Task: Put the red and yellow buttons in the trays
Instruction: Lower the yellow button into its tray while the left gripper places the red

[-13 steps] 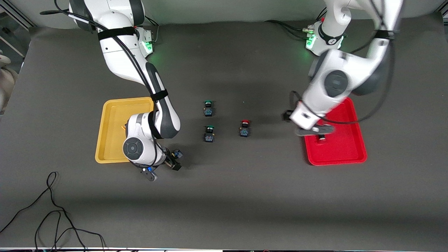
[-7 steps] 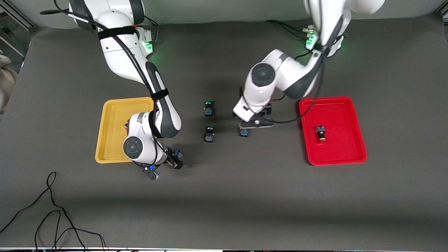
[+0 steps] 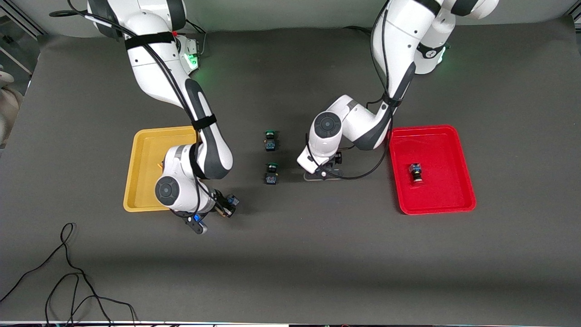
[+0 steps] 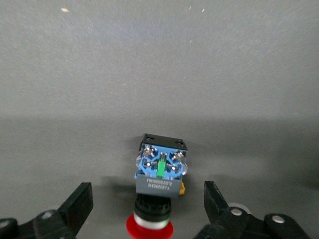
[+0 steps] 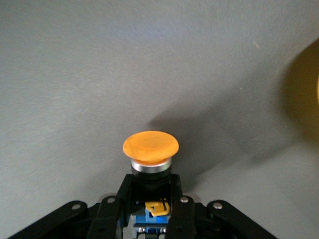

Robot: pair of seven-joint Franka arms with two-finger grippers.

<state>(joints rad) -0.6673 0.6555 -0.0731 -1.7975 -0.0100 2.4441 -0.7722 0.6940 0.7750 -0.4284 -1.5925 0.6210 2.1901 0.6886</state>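
Observation:
Next, I release the yellow button from my right gripper inside the yellow tray's front corner (image 3: 171, 190), toward the green-capped switches.
My left gripper (image 3: 323, 174) is open and low on the table's middle, its jaws on either side of a red button (image 4: 150, 227) that lies on its side; the gripper (image 4: 147, 193) does not touch it. The front view hides that button under the hand. A second red button (image 3: 416, 173) lies in the red tray (image 3: 447, 136). My right gripper (image 3: 225, 208) is shut on a yellow button (image 5: 150, 146) beside the yellow tray (image 3: 140, 181), at the tray's corner nearest the front camera. A small orange bit (image 3: 160, 164) in that tray is mostly hidden by the right arm.
Two green-capped switches (image 3: 270, 140) (image 3: 271, 173) stand on the mat between the arms, close to the left gripper. A black cable (image 3: 68, 272) lies on the mat near the front camera at the right arm's end.
My left arm swung from over the red tray to the middle of the table and came down round the red button. The right gripper, open before, closed on the yellow button and barely shifted.

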